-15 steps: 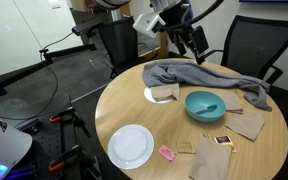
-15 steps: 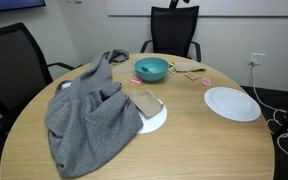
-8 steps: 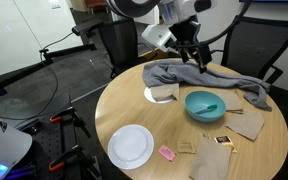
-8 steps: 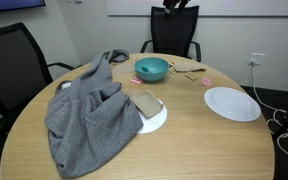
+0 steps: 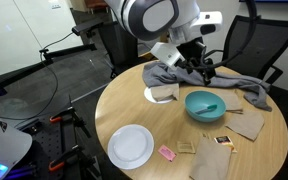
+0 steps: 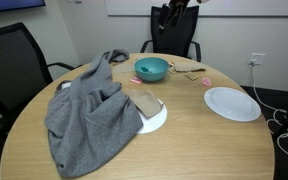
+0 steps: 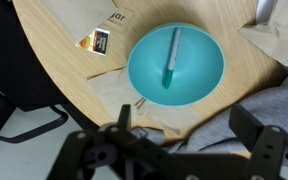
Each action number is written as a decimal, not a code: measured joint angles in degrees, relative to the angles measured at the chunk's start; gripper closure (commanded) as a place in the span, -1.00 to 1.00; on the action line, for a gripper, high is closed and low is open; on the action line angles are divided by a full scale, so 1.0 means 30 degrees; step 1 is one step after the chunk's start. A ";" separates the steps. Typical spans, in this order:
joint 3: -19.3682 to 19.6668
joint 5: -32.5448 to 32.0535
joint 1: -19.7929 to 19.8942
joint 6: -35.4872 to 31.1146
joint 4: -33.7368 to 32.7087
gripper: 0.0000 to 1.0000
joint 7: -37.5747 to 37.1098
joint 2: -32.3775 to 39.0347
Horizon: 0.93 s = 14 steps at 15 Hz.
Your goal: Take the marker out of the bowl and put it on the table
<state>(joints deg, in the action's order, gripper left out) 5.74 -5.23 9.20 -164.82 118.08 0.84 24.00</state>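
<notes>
My gripper is to go down into the teal-blue bowl next. It should close on the marker's green end point(image 5: 213, 105) point(image 7: 168, 77), opposite its white end.
The teal-blue bowl point(image 7: 176, 65) sits on the round wood table point(image 5: 154, 125) and shows in both exterior views point(image 5: 204, 105) point(image 6: 151, 69). The greenish marker point(image 7: 172, 55) lies inside it, also faint in an exterior view point(image 5: 210, 107). My gripper point(image 7: 189, 125) hangs open and empty well above the bowl and the grey cloth; in an exterior view it is over the table's far side point(image 5: 197, 66), and its fingers show at the top of the other point(image 6: 170, 14).
A grey cloth point(image 6: 89, 110) is draped over the table. A white plate point(image 5: 131, 146), a small pink item point(image 5: 167, 153), brown paper napkins point(image 5: 214, 155) and a small packet point(image 7: 98, 41) lie on the table. Black chairs point(image 6: 174, 35) ring it.
The arm has moved mostly down, so the gripper now hangs lower above the cloth and bowl. Nothing on the table has moved.
</notes>
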 measured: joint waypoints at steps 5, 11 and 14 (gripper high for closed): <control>-0.0031 0.0129 0.0005 -0.0522 -0.0826 -1.00 -0.0008 0.1729; 0.0065 0.0149 -0.0060 -0.0471 -0.2107 -1.00 -0.0070 0.3541; 0.0064 0.0149 -0.0062 -0.0472 -0.2111 -1.00 -0.0069 0.3524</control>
<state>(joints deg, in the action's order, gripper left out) 5.93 -4.79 9.01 -166.23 111.74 0.63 34.57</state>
